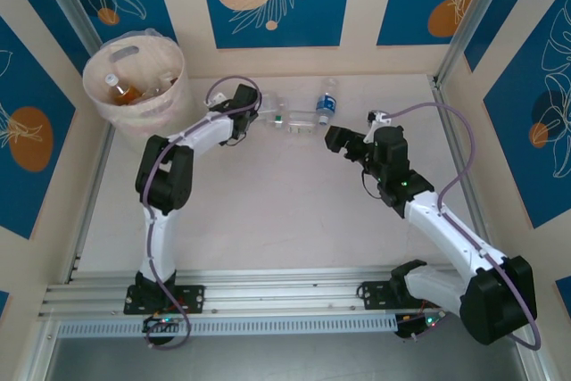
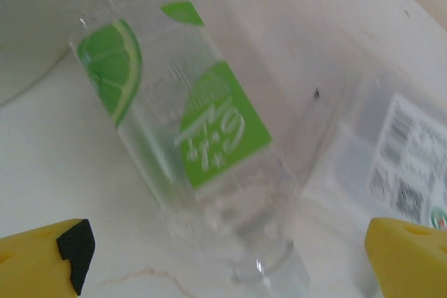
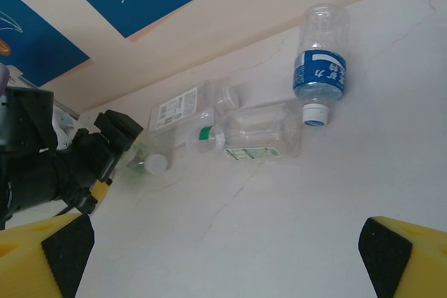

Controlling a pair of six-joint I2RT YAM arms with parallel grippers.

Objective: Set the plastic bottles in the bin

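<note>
The clear lime-green-label bottle slants between my open left fingers; I need to square them and grip the label [image 2: 223,125].
Several plastic bottles lie at the back of the table. A clear bottle with a lime-green label [image 2: 202,123] lies between the open fingers of my left gripper [image 2: 230,270], cap toward the camera; the fingers do not touch it. My left gripper [image 1: 254,106] hovers at the left end of the bottle row. A square clear bottle with a green neck ring [image 3: 262,132], a white-labelled bottle [image 3: 183,107] and a blue-labelled bottle [image 3: 320,71] lie ahead of my open, empty right gripper [image 3: 223,263]. The bin [image 1: 169,100] stands in the back left corner with bottles inside.
The back wall [image 1: 357,58] runs right behind the bottles. Metal rails [image 1: 89,194] border the table on the left and right. The pale tabletop [image 1: 285,211] stretches between the two arms. My left arm's black wrist [image 3: 70,162] shows at the left of the right wrist view.
</note>
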